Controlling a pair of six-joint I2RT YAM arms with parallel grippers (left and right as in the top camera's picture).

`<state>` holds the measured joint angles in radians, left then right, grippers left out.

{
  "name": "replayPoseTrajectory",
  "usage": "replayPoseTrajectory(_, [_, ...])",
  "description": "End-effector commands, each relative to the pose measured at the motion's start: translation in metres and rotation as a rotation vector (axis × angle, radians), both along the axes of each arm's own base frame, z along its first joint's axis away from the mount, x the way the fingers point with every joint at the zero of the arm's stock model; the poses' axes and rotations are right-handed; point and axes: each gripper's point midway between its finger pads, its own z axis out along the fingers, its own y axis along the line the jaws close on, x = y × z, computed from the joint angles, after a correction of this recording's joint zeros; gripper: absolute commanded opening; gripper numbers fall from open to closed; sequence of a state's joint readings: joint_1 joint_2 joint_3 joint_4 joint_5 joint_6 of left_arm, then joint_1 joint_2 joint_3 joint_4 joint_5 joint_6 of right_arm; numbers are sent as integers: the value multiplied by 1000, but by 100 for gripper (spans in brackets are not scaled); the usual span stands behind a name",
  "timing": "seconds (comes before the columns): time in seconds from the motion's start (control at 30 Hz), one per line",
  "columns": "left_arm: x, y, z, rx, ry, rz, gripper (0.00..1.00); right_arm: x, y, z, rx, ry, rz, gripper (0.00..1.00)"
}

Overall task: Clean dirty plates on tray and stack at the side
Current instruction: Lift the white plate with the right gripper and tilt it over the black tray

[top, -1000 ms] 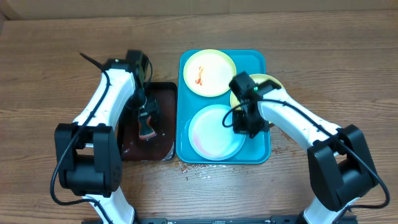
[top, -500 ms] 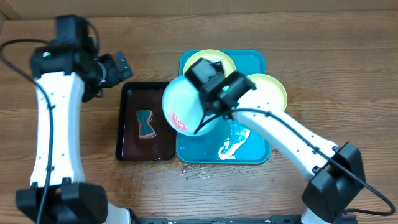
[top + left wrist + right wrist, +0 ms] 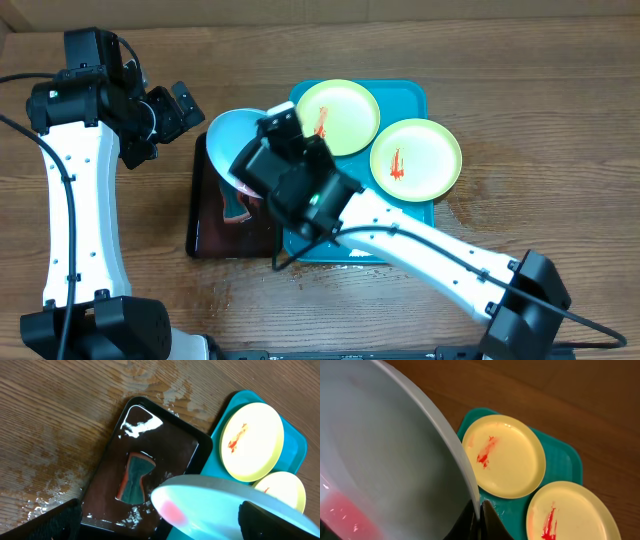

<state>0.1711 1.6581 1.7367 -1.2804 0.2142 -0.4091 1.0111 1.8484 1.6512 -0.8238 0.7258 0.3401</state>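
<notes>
My right gripper will let go of the light-blue plate on the wood (image 3: pixel 499 168) next to the yellow-green plate that hangs over the turquoise tray.
My right gripper (image 3: pixel 258 160) (image 3: pixel 480 521) is shut on the rim of the light-blue plate (image 3: pixel 232 138) (image 3: pixel 385 460) (image 3: pixel 225 505). It holds the plate tilted above the black tray, with pink-red liquid pooled at the low edge. Two yellow-green plates with red smears lie on the turquoise tray (image 3: pixel 408 96) (image 3: pixel 561 457) (image 3: pixel 218 427): one at the back (image 3: pixel 338 117) (image 3: pixel 502 462) (image 3: pixel 252 440), one overhanging its right side (image 3: pixel 415 158) (image 3: pixel 572 512) (image 3: pixel 282 490). My left gripper (image 3: pixel 165 110) (image 3: pixel 160 512) is open and empty, raised at the upper left.
A black tray (image 3: pixel 203 225) (image 3: pixel 165 422) of dark water stands left of the turquoise tray. A teal and orange sponge (image 3: pixel 135 477) (image 3: pixel 238 207) lies in it. Water is spilled on the wood around both trays.
My right gripper lifted the light-blue plate off the turquoise tray and carried it left over the black tray. My left gripper let go of the sponge and rose to the upper left.
</notes>
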Motion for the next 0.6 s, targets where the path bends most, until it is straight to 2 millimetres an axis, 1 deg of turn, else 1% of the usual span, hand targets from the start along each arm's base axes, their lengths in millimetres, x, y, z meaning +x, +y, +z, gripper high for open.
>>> replayPoseTrajectory(0.0, [1,-1,6,-10,-21,-14,100,-2,-2,23,-26,-122,-50,4])
replayPoseTrajectory(0.07, [1,0,6,-6,-20,-12,100,-5,4,20,-40,-139,-47,4])
replayPoseTrajectory(0.2, [1,0,6,-3,-19,-11,100,-8,8,13,-87,-162,-51,4])
replayPoseTrajectory(0.4, [1,0,6,-3,-19,-11,100,-5,7,5,-142,-193,-77,4])
replayPoseTrajectory(0.47, [1,0,6,-3,-19,-11,100,-3,5,5,-154,-211,-91,4])
replayPoseTrajectory(0.57, [1,0,6,-3,-18,-11,100,0,0,14,-168,-259,-125,4])
